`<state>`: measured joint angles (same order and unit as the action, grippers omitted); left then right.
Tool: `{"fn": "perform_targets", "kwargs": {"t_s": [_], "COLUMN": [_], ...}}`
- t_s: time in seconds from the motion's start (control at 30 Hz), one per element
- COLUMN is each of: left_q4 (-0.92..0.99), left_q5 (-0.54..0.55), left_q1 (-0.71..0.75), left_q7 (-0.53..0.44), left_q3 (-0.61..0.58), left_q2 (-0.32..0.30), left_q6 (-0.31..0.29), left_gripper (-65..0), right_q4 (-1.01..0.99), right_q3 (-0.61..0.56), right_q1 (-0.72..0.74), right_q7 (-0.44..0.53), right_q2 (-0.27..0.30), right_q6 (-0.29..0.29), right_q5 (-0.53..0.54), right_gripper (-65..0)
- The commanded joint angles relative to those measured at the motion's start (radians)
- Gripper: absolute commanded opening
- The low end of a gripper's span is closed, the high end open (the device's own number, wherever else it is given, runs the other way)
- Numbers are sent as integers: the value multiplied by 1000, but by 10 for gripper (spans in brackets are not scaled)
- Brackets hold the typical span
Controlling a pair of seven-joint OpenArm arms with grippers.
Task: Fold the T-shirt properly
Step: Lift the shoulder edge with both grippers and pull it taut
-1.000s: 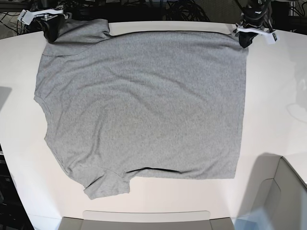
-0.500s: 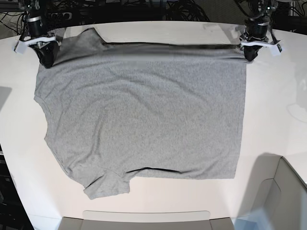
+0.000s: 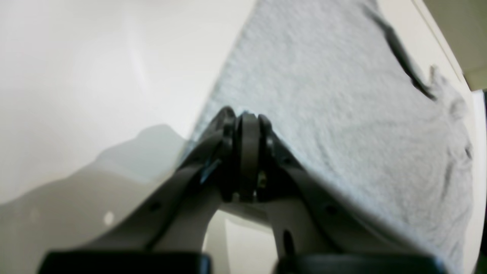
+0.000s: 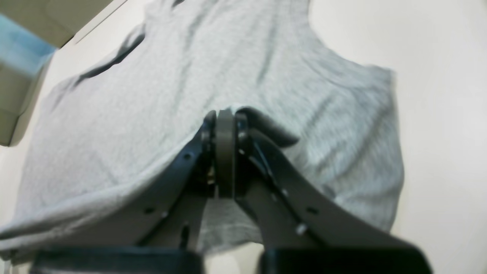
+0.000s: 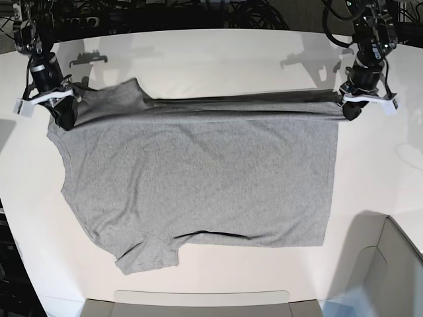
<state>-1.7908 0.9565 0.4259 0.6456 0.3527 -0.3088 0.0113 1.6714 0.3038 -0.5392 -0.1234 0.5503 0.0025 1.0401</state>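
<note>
Next, I set the T-shirt's near edge down with both grippers, then pull the T-shirt back by its fold point(image 5: 99, 99), as its outer sleeve lies far from my grippers.
The heather-grey T-shirt point(image 5: 198, 178) lies plain side up on the white table point(image 5: 218, 53), collar to my right and hem to my left. Its near edge is lifted and stretched taut between both grippers. My left gripper point(image 5: 352, 113) is shut on the near hem corner at my left; the left wrist view shows the jaws closed point(image 3: 247, 118) on the T-shirt point(image 3: 342, 95). My right gripper point(image 5: 64, 119) is shut on the near shoulder at my right; the right wrist view shows closed jaws point(image 4: 225, 114) on the T-shirt point(image 4: 152, 95). The far sleeve point(image 5: 147, 254) lies flat.
A grey box point(image 5: 390, 271) stands at the table's far left corner. A grey flat panel point(image 5: 198, 302) lies along the table's far edge. Cables and dark stands run along the table's near edge.
Both grippers have pulled the shirt's near edge toward the far side, lifted off the table. A strip of cloth now hangs folded over along the shirt's near edge.
</note>
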Motion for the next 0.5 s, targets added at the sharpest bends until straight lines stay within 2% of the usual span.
{"fn": "perform_targets", "kwargs": {"t_s": [0.0, 0.07, 0.13, 0.27, 0.47], "left_q4": [-5, 18, 46, 98, 184], "left_q5": [2, -3, -4, -4, -4], "left_q1": [-32, -81, -126, -187, -258], "left_q7": [6, 46, 73, 85, 85], "left_q3": [13, 13, 13, 13, 4], "left_q2": [-10, -10, -10, -11, -11], "left_q6": [-6, -6, -6, -6, -6], "left_gripper": [-650, -650, -650, -650, -650], "right_q4": [-1, -29, -50, -57, -121], "right_q3": [11, 7, 7, 11, 5], "right_q1": [31, 84, 132, 207, 293], "right_q7": [9, -26, -57, -124, -134], "right_q2": [18, 17, -8, -46, -66], "right_q6": [3, 3, 3, 4, 6], "right_q5": [-22, -67, -111, -198, -287], "right_gripper": [-650, -650, -650, -650, -650]}}
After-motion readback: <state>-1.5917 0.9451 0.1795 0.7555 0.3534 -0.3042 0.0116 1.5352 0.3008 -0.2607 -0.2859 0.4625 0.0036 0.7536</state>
